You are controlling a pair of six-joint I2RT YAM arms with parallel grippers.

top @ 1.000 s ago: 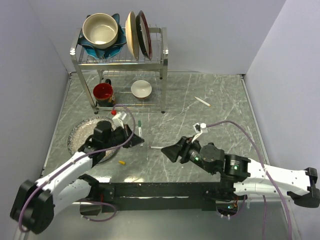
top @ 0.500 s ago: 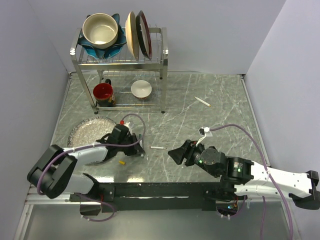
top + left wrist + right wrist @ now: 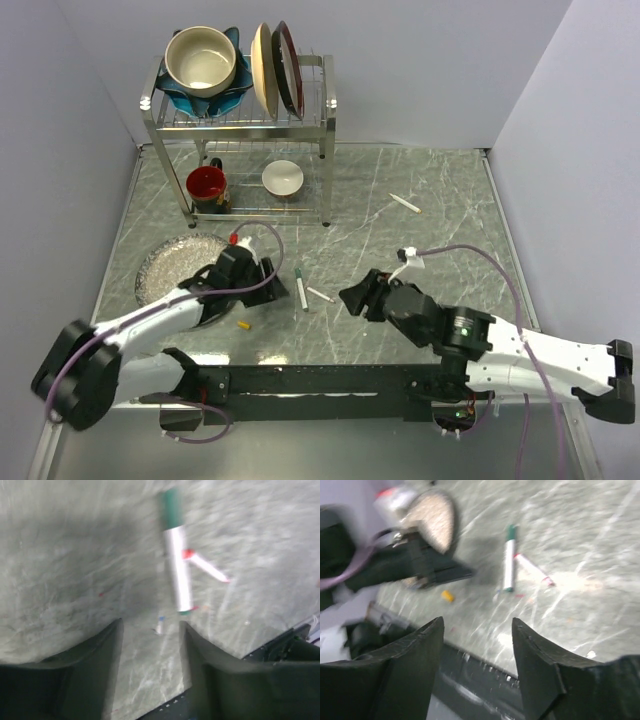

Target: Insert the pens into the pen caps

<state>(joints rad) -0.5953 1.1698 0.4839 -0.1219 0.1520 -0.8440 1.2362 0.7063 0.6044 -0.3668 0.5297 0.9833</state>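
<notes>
Next, my right gripper grips the slim pen's body (image 3: 327, 297) (image 3: 543, 577) just behind its red tip, at the end of the slim pen farther from the green-capped pen.
A white pen with a green cap (image 3: 301, 288) lies flat on the marble table just right of my left gripper (image 3: 272, 283), whose jaws stand open and empty. In the left wrist view this pen (image 3: 177, 575) lies ahead of the fingers (image 3: 112, 645). A second slim pen with red at one end (image 3: 320, 294) (image 3: 206, 568) lies beside it, touching or nearly so. Another white pen (image 3: 405, 203) rests far right. A yellow-orange cap (image 3: 242, 325) (image 3: 447, 596) lies near the front edge. My right gripper (image 3: 352, 298) (image 3: 476, 625) hovers open, nothing in it, right of the two pens (image 3: 509, 557).
A metal dish rack (image 3: 240, 110) with bowls and plates stands at the back left, with a red mug (image 3: 207, 186) and a white bowl (image 3: 283, 177) under it. A silver plate (image 3: 165, 265) lies at the left, partly under my left arm.
My left gripper has opened and let go of the green-capped pen, which now lies on the table by the second pen. The right gripper has shifted slightly to the right, away from them.
</notes>
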